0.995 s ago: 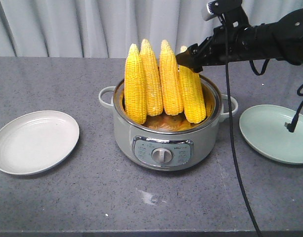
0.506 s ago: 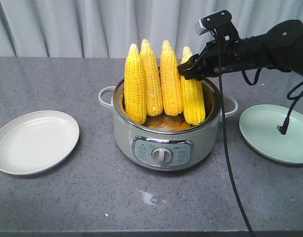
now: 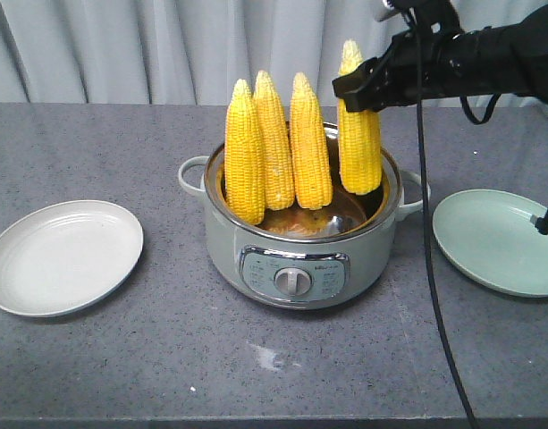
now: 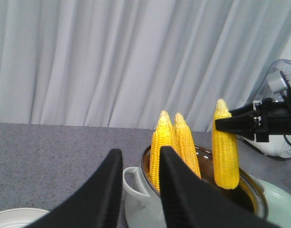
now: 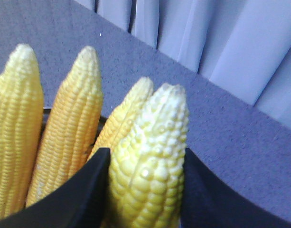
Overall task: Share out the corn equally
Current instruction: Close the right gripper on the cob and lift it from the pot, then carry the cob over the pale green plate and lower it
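Observation:
The cob of corn, now hanging at the grey pot's rim, will go down on the middle of the pale green plate [image 3: 511, 238] from my right gripper.
Three cobs of corn [image 3: 274, 147] stand upright in the grey electric pot [image 3: 296, 255], points up. A fourth cob [image 3: 359, 134] hangs above the pot's right side, its base level with the rim, and my right gripper [image 3: 358, 89] is shut on its upper part. The right wrist view shows that cob [image 5: 150, 166] pinched between the two black fingers [image 5: 83, 190], with the other cobs [image 5: 64, 128] behind. My left gripper [image 4: 141, 154] is open with nothing in it, left of the pot, aimed at the pot handle [image 4: 133, 183]. The left arm does not appear in the front view.
A white plate [image 3: 63, 257] lies left of the pot and a pale green plate [image 3: 497, 239] lies to its right. A black cable [image 3: 425, 232] hangs from the right arm past the pot. Grey curtains close off the back.
My right gripper closed on the rightmost cob and lifted it straight up; its base has come off the pot bottom to rim height. The other three cobs stayed put.

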### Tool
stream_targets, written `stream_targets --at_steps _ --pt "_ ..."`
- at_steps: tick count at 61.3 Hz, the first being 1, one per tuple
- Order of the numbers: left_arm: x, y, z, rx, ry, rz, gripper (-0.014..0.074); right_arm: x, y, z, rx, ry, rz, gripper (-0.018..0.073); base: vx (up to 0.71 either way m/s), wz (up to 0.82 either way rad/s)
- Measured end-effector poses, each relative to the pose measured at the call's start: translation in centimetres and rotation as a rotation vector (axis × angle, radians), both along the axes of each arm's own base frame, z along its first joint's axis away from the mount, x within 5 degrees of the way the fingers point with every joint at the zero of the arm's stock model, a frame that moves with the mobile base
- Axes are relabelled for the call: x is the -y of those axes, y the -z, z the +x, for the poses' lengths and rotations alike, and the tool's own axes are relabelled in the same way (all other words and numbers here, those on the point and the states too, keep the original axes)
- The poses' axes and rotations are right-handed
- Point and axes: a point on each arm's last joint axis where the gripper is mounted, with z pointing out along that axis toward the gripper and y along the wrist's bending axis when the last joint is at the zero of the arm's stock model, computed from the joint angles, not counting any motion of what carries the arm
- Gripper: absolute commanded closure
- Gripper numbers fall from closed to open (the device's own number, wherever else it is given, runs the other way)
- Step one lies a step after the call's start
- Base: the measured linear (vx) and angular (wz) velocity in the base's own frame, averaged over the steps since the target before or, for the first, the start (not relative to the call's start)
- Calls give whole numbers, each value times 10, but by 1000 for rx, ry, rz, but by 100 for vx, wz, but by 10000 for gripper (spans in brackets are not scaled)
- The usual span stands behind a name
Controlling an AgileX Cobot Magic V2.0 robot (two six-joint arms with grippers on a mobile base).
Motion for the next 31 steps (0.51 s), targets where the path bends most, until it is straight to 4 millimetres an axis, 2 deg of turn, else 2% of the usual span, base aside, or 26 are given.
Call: stream_targets --at_steps 10,21,27,31 --pt "0 0 0 0 0 0 395 8 -57 -32 169 46 28 568 0 0" --pt "0 0 0 0 0 0 395 20 -130 -98 335 88 101 564 0 0" --pt "0 0 0 0 0 0 395 27 -154 -134 359 121 124 564 0 0" --pt "0 0 0 0 0 0 395 34 -162 -153 355 160 106 564 0 0"
